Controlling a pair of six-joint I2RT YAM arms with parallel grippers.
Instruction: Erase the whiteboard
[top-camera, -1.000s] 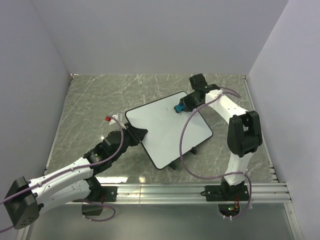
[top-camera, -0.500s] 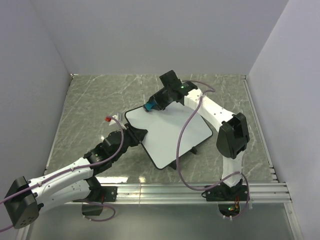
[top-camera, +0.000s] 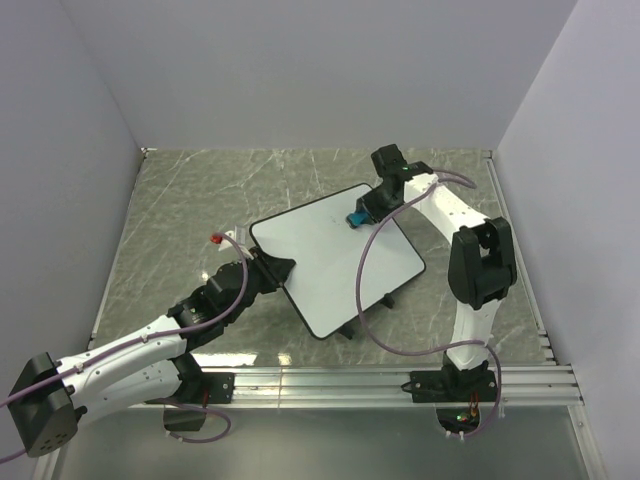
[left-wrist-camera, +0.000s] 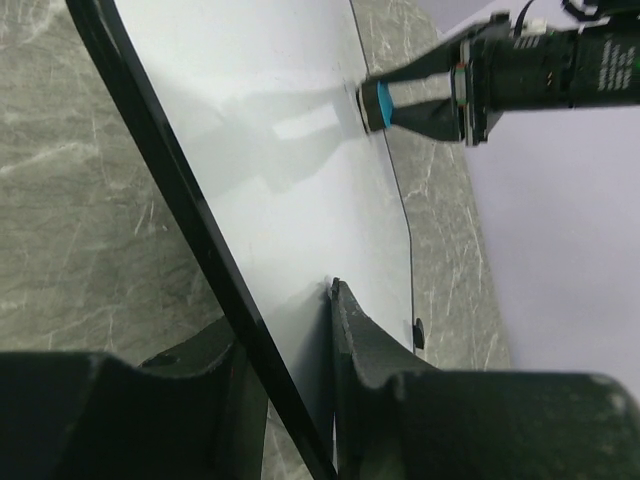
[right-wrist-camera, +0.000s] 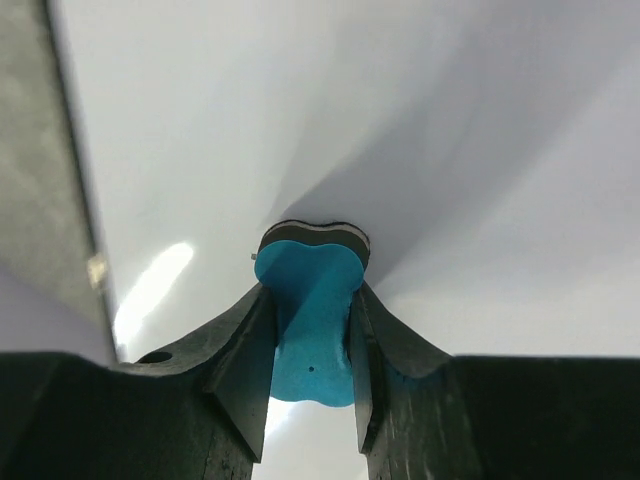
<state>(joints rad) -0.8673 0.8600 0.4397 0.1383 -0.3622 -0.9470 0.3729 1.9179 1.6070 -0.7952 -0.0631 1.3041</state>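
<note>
My right gripper is going to set the blue eraser down on the whiteboard's rim at the corner (top-camera: 429, 275) closest to its own arm.
The whiteboard (top-camera: 335, 255) lies tilted on the marble table, its face white with no marks that I can make out. My left gripper (top-camera: 272, 270) is shut on its black-rimmed left edge; in the left wrist view the rim (left-wrist-camera: 170, 190) runs between the fingers of the left gripper (left-wrist-camera: 285, 335). My right gripper (top-camera: 368, 208) is shut on a small blue eraser (top-camera: 356, 217), whose dark felt presses on the board near its far right edge. The right wrist view shows the eraser (right-wrist-camera: 305, 270) squeezed between the right gripper (right-wrist-camera: 310, 292) fingers against the whiteboard (right-wrist-camera: 300, 100).
A small red-and-white piece of my left arm's wrist is just left of the board. The board's two black feet (top-camera: 346, 331) stick out at its near right edge. Grey walls close in the table on three sides.
The right gripper swept the eraser left to about the middle of the board's far edge, then back right towards the far right edge. The left gripper and board stayed put.
</note>
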